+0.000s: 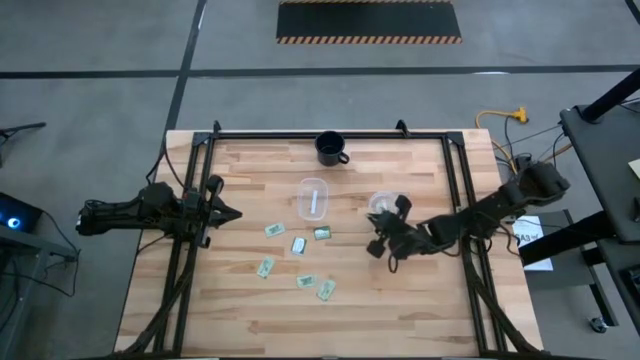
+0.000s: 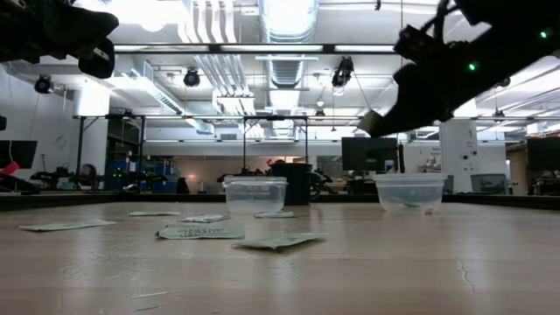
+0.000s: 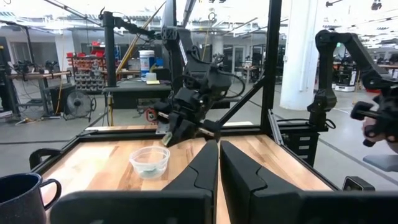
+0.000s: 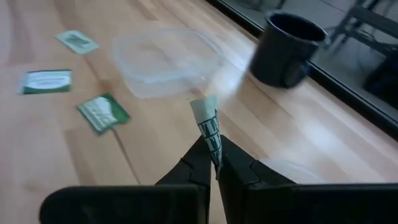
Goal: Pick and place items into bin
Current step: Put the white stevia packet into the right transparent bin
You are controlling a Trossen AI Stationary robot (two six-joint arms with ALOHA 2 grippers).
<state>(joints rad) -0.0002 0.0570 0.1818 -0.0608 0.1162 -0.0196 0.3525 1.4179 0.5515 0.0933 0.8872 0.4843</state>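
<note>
My right gripper will carefully open up and release the pale green packet that it has, so that the packet ends up inside the round clear cup (image 1: 385, 208) (image 4: 285, 175). The packet is still held above the table.
Several small pale green and white packets (image 1: 299, 245) lie flat on the wooden table, near the middle. My right gripper (image 1: 378, 247) hovers above the table beside the round clear cup (image 1: 385, 205), shut on one packet (image 4: 208, 121). In the low view this gripper (image 2: 378, 121) hangs well above the cup (image 2: 409, 192). A rectangular clear container (image 1: 313, 197) stands left of the cup. My left gripper (image 1: 225, 212) waits shut at the table's left edge, touching nothing; its wrist view shows its shut fingers (image 3: 219, 158). My right gripper pinches one packet between its two fingers by its lower end (image 4: 214, 144). The packet stands edge-on and sticks out beyond the fingertips. It is lifted clear of the table, its free end (image 2: 369, 124) slanting downward over the tabletop.
A dark mug (image 1: 332, 148) stands near the far edge. A black frame (image 1: 190, 240) runs along the left, far and right sides of the table. More packets lie toward the near side (image 1: 326, 290). Bare wood shows at the near right (image 1: 420, 310).
</note>
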